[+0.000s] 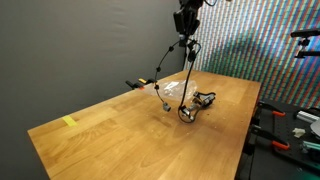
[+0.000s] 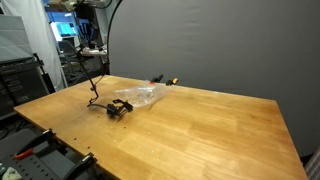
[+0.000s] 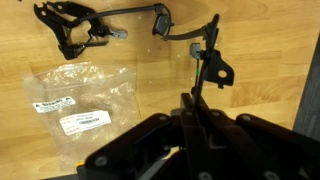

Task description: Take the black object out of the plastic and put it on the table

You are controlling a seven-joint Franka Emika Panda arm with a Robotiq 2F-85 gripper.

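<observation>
I need to use my gripper to set the black cable bundle down on the bare wood [image 1: 161, 107] [image 3: 168, 98] beside the clear plastic bag, toward the yellow tape.
The black object is a thin wiry piece with clips and a cable. In the wrist view its stem [image 3: 208, 60] runs up from my gripper [image 3: 192, 108], which is shut on it. Its far end [image 3: 72, 30] lies on the wood. In an exterior view my gripper [image 1: 186, 28] is high above the table, and the black object [image 1: 190, 108] hangs down from it, its lower end touching the tabletop. The clear plastic bag [image 3: 80, 100] lies flat on the table beside it, with a white label. It also shows in both exterior views [image 1: 174, 91] [image 2: 140, 97].
The wooden table [image 1: 120, 135] has a strip of yellow tape [image 1: 68, 122] near one corner. A small yellow and black item [image 2: 165, 80] lies at the table's back edge by the grey curtain. Equipment racks [image 2: 25, 75] stand beside the table.
</observation>
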